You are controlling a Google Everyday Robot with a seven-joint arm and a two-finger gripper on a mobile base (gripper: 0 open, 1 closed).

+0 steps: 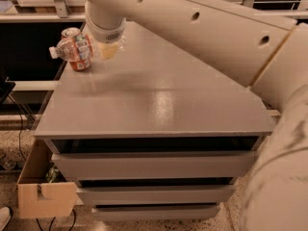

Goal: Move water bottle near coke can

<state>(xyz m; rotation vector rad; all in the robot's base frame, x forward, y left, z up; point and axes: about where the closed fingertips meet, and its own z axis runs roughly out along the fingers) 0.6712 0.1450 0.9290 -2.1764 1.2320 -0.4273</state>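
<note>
I should let go of the water bottle on the grey table top (85, 57), so it lies in front of the coke can.
The water bottle (73, 50) is a clear crinkly bottle with a white cap pointing left and a white, blue and red label. It lies sideways in my gripper (109, 51), just above the table's far left corner. The gripper is shut on the bottle's right end. The coke can (71, 32) stands upright right behind the bottle. The bottle hides the can's middle, so only its silver top and its red base show. I cannot tell whether bottle and can touch.
The grey table top (159, 95) sits on a cabinet with drawers (154, 165). My pale arm (207, 32) crosses the right and far side. A cardboard box (41, 191) stands on the floor at the left. Shelving runs behind the table.
</note>
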